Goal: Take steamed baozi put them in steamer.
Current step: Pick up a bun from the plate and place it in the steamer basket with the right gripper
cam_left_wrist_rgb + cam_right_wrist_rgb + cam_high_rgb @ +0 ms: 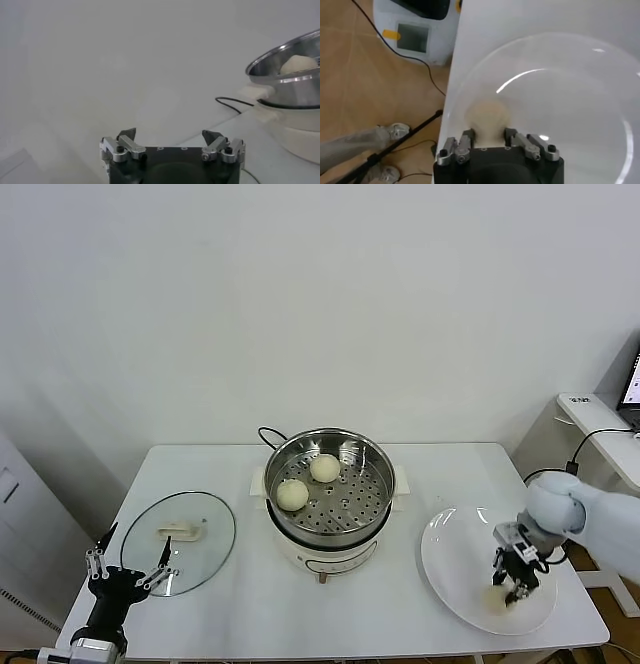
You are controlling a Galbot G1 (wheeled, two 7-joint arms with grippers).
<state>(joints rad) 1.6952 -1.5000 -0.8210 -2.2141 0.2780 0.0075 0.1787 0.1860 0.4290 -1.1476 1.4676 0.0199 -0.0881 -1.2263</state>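
I should release the baozi with my right gripper on the steamer's bare perforated bottom near the steamer's front rim (336,519).
The steel steamer (372,459) stands mid-table on its white base, with two steamed baozi (324,468) (292,495) on its perforated floor. A third baozi (499,600) lies near the front rim of the white plate (450,559) at the right. My right gripper (514,582) is down over it; in the right wrist view the gripper (488,134) is shut on this baozi (486,116), with a finger pressed on each side. At the table's front left corner my left gripper (128,569) (170,135) is parked open and holds nothing. From there the steamer (290,80) and one baozi (298,63) show farther off.
A glass lid (215,529) with a white handle lies flat left of the steamer. A black cord (268,434) runs behind the cooker. The plate (560,90) sits close to the table's right edge, with floor, cables and a device below it.
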